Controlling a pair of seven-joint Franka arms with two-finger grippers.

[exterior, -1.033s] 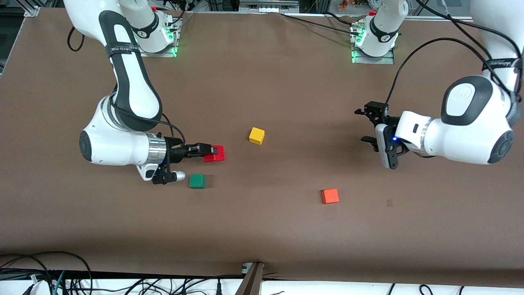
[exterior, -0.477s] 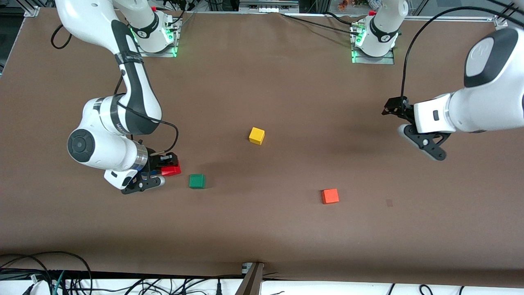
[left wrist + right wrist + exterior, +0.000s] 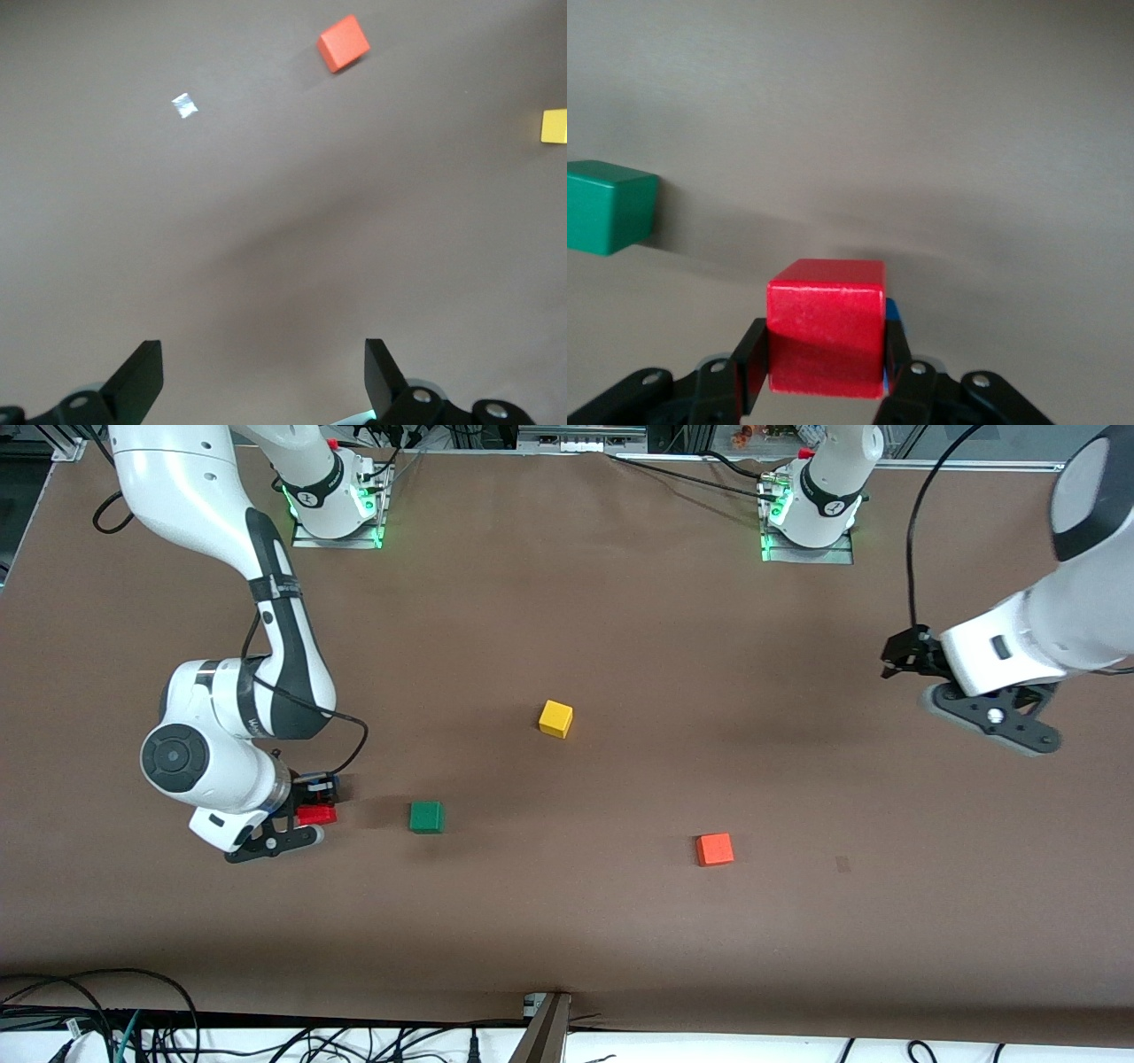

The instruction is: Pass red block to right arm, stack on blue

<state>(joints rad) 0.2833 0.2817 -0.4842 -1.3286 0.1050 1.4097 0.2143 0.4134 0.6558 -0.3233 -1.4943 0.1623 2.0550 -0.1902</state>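
Next, my right gripper releases the red block on top of the blue cube [image 3: 309, 791] [image 3: 855, 347], toward the edge that faces away from the green cube.
My right gripper [image 3: 317, 811] is shut on the red block [image 3: 316, 814], near the table at the right arm's end. In the right wrist view the red block [image 3: 826, 323] sits between the gripper's [image 3: 824, 361] black fingers. A sliver of the blue cube [image 3: 891, 312] shows just past the red block's edge, the rest hidden under it. I cannot tell whether the two touch. My left gripper [image 3: 901, 654] is open and empty, up over bare table at the left arm's end. In the left wrist view it [image 3: 263, 372] shows nothing between its fingers.
A green cube [image 3: 426, 817] lies beside the right gripper, toward the table's middle, and shows in the right wrist view [image 3: 607, 205]. A yellow cube [image 3: 555, 718] lies mid-table. An orange cube [image 3: 714, 849] lies nearer the front camera and shows in the left wrist view [image 3: 344, 42].
My right gripper has carried the red block from near mid-table past the green cube toward the right arm's end and turned downward. My left arm has drawn back toward its own end.
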